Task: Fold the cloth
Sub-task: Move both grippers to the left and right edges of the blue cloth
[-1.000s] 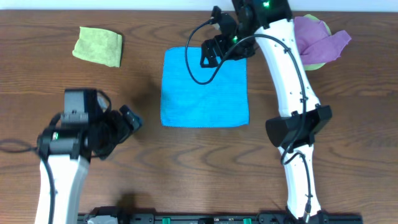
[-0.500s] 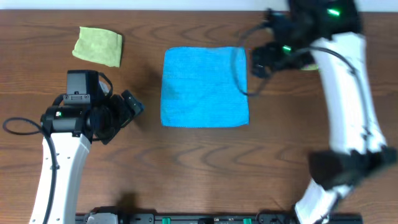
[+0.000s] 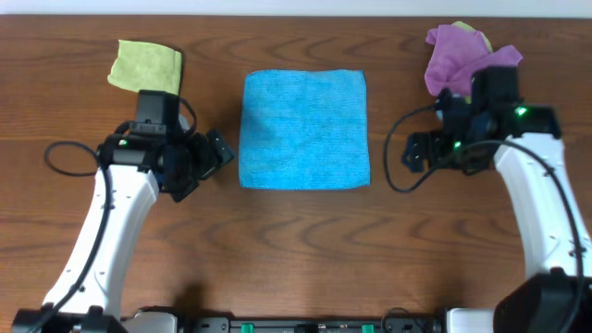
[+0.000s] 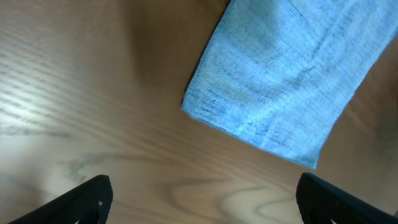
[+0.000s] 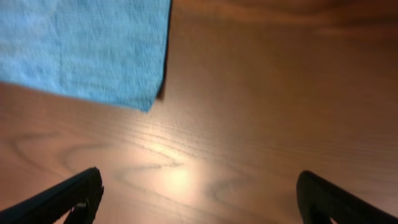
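Observation:
Next, I close my left gripper on the blue cloth's near corner (image 3: 242, 185) (image 4: 186, 107), the one on the side toward the yellow-green cloth.
A blue cloth (image 3: 305, 129) lies flat and square on the wooden table at the middle back. It also shows in the left wrist view (image 4: 286, 81) and, as one corner, in the right wrist view (image 5: 87, 50). My left gripper (image 3: 215, 155) is open and empty just left of the cloth's left edge; its jaws (image 4: 202, 198) hover over bare wood. My right gripper (image 3: 416, 153) is open and empty to the right of the cloth's right edge; its jaws (image 5: 199, 193) are over bare wood too.
A folded yellow-green cloth (image 3: 146, 67) lies at the back left. A bunched purple cloth (image 3: 462, 55) over a green one sits at the back right, behind my right arm. Cables loop beside both arms.
My right arm has swung from over the cloth's back edge out to its right side and come lower. My left arm has moved up and toward the cloth's left edge.

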`<move>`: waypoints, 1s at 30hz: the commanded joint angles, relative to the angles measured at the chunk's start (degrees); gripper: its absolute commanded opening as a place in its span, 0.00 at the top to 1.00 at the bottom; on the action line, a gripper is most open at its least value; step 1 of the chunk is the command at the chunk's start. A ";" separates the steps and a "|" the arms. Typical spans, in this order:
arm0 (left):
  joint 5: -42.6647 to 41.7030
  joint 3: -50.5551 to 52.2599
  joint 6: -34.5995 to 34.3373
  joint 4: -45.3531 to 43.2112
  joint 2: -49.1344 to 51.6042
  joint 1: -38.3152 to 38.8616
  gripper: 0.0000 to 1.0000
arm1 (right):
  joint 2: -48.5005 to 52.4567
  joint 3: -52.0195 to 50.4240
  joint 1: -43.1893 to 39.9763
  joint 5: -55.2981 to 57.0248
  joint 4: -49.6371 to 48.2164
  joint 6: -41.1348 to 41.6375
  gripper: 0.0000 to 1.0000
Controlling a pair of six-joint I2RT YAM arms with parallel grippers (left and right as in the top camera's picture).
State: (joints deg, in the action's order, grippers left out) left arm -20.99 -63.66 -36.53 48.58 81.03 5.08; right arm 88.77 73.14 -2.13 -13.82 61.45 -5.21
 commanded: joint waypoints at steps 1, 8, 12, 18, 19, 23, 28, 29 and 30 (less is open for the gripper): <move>-0.24 -1.09 -2.58 -1.73 1.25 0.87 0.04 | -0.26 -5.86 -0.04 -5.44 -5.68 4.22 0.01; -0.35 -1.09 -10.45 -6.12 7.93 1.07 0.04 | -0.26 -17.49 -0.02 -10.23 -23.87 18.53 0.01; -4.92 -1.09 -11.32 -9.31 13.31 1.05 0.05 | -0.26 -21.55 0.22 -10.67 -29.64 24.28 0.01; -7.39 -1.09 -11.32 -11.21 18.82 1.05 0.05 | -0.26 -25.11 1.99 -12.15 -36.06 28.96 0.01; -7.39 -1.07 -11.32 -11.34 19.17 1.05 0.05 | -0.09 -25.53 2.56 -12.15 -37.48 29.64 0.01; -7.41 -0.39 -11.32 -12.26 19.37 1.05 0.05 | 1.77 -25.70 3.98 -12.17 -40.63 32.02 0.01; -10.67 3.67 -12.15 -16.57 19.37 1.05 0.05 | 5.81 -25.70 5.60 -13.90 -43.80 33.81 0.01; -10.73 4.61 -12.63 -17.22 19.37 1.05 0.05 | 6.51 -25.70 5.92 -14.10 -44.00 34.12 0.01; -11.08 5.38 -12.79 -17.84 19.37 1.05 0.05 | 6.95 -25.70 6.10 -14.14 -44.15 34.18 0.01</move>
State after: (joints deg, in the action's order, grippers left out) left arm -29.89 -61.04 -48.25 31.33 100.29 5.91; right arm 94.32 47.83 2.98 -26.28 17.67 26.83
